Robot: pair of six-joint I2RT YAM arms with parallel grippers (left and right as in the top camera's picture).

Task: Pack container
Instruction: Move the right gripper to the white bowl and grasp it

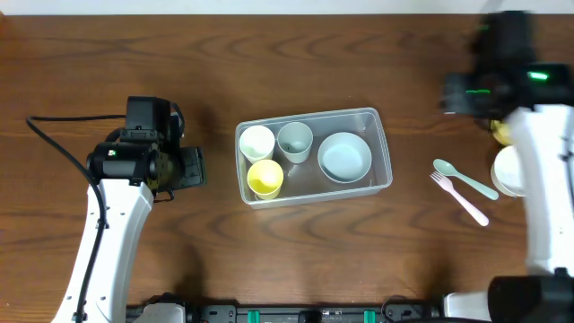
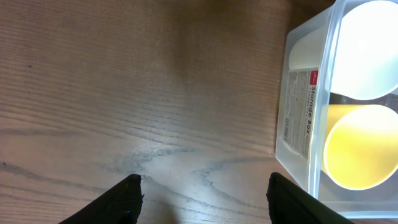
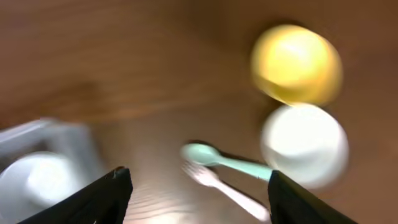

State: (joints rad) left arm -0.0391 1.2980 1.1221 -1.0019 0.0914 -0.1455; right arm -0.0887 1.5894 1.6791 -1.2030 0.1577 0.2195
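Observation:
The white bowl is next for my right gripper, which should go to it and grab the bowl's rim (image 1: 502,151) (image 3: 283,112) beside the yellow bowl.
The clear container (image 1: 381,144) sits mid-table and holds a white cup (image 1: 256,142), a grey-green cup (image 1: 294,141), a yellow cup (image 1: 265,177) and a pale blue bowl (image 1: 344,156). My left gripper (image 1: 193,168) is open and empty, just left of the container; its wrist view shows the labelled container wall (image 2: 298,112), the yellow cup (image 2: 360,146) and the white cup (image 2: 367,50). My right gripper (image 3: 198,193) is open and empty, up high at the far right, blurred. Below it lie a teal spoon (image 3: 217,157), a pink fork (image 3: 230,190), a white bowl (image 3: 303,144) and a yellow bowl (image 3: 296,64).
On the table right of the container lie the teal spoon (image 1: 465,179) and pink fork (image 1: 462,198). The white bowl (image 1: 504,170) and yellow bowl (image 1: 499,133) are partly hidden under my right arm (image 1: 547,161). A black cable (image 1: 54,144) runs at the far left.

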